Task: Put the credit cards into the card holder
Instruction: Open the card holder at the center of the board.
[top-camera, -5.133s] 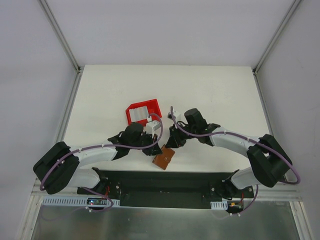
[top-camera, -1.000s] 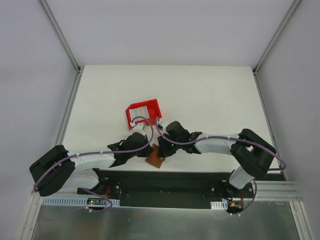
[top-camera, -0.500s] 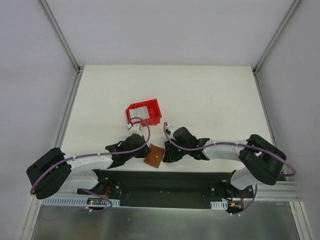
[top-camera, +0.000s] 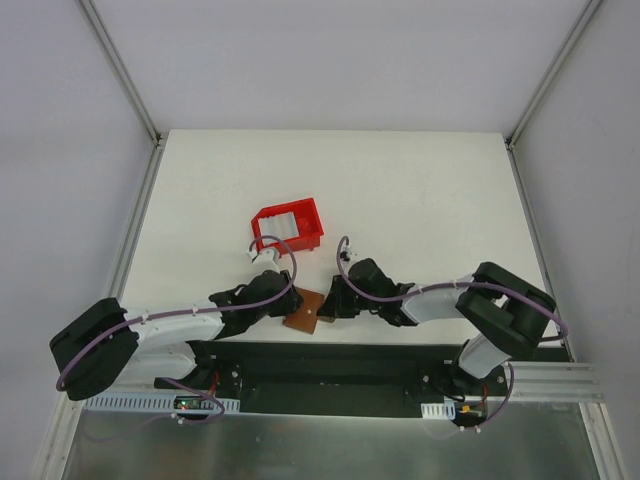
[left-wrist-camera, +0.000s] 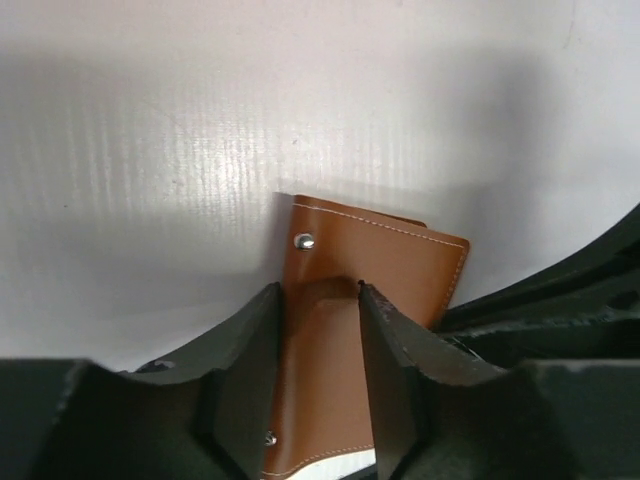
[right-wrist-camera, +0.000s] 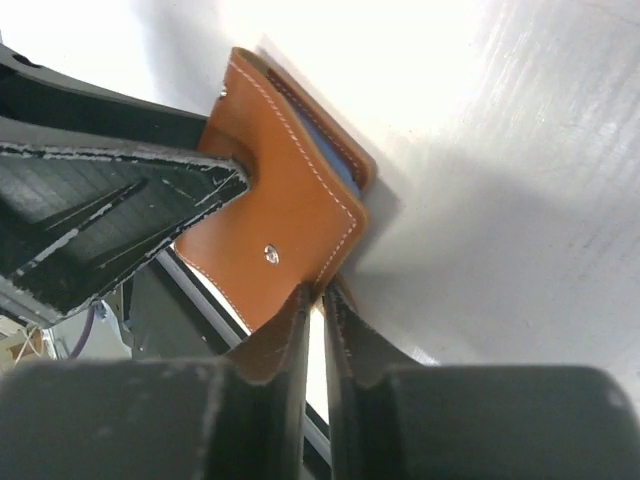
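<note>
My right gripper is pinching the stitched edge of the card holder above its strap, so it should open, take the strap alone (right-wrist-camera: 346, 291) and pull the card holder open.
The card holder (top-camera: 303, 312) is a brown stitched wallet lying at the table's front edge between both grippers. In the left wrist view my left gripper (left-wrist-camera: 317, 290) stands open over the card holder (left-wrist-camera: 370, 265), one finger on each side of its flap. My right gripper (right-wrist-camera: 318, 290) is shut on the strap of the card holder (right-wrist-camera: 285, 220), and a grey-blue layer (right-wrist-camera: 338, 165) shows at the wallet's far edge. Pale credit cards (top-camera: 284, 222) lie in the red tray (top-camera: 300, 240) further back. From above, the left gripper (top-camera: 288, 303) and right gripper (top-camera: 327, 305) flank the wallet.
The black base plate (top-camera: 320, 358) runs just in front of the wallet along the table's near edge. White table (top-camera: 430, 200) stretches behind and to the right of the tray. Metal frame posts (top-camera: 130, 90) bound the back corners.
The left jaws have parted from shut. Both grippers and the wallet have shifted slightly to the left, and the right arm's elbow has swung inward.
</note>
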